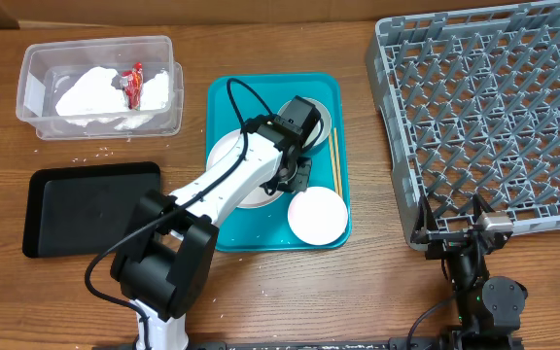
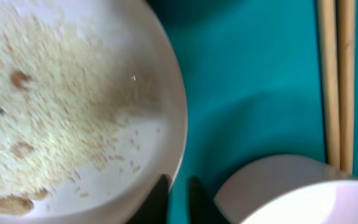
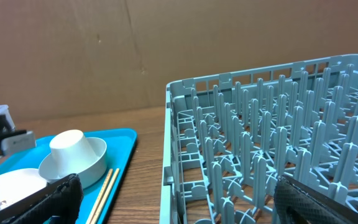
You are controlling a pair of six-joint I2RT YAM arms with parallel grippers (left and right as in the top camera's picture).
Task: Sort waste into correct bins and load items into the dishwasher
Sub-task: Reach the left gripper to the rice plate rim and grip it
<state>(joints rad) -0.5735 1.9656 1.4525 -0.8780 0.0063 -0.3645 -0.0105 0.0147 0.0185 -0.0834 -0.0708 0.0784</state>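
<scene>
My left gripper will open and take the large plate's rim nearer the bowl (image 2: 184, 106), because its fingers crowd the gap where the large plate's rim nears the smaller plate.
The large white plate (image 2: 104, 162) lies on a teal tray (image 2: 247, 93), with rice grains (image 2: 48, 99) spread over it. My left gripper (image 2: 179, 200) is low at the plate's right rim, slightly open: one fingertip is over the rim, the other over the tray, nothing held. The smaller plate (image 1: 318, 216) sits at the tray's front right. Chopsticks (image 1: 334, 160) lie along its right side. An upturned white cup (image 3: 68, 144) rests in the bowl (image 3: 82, 167). The clear tub (image 1: 100, 86) holds the napkin (image 1: 90, 92) and red packet (image 1: 135, 83). My right gripper (image 3: 185, 208) is wide open at the dish rack's (image 1: 484, 117) near corner.
A black tray (image 1: 90, 206) lies left of the teal tray (image 1: 224, 102). Loose rice grains (image 1: 95, 156) dot the wooden table between the tub and the black tray. The left arm stretches across the large plate (image 1: 224, 156) in the overhead view. A cardboard wall backs the table.
</scene>
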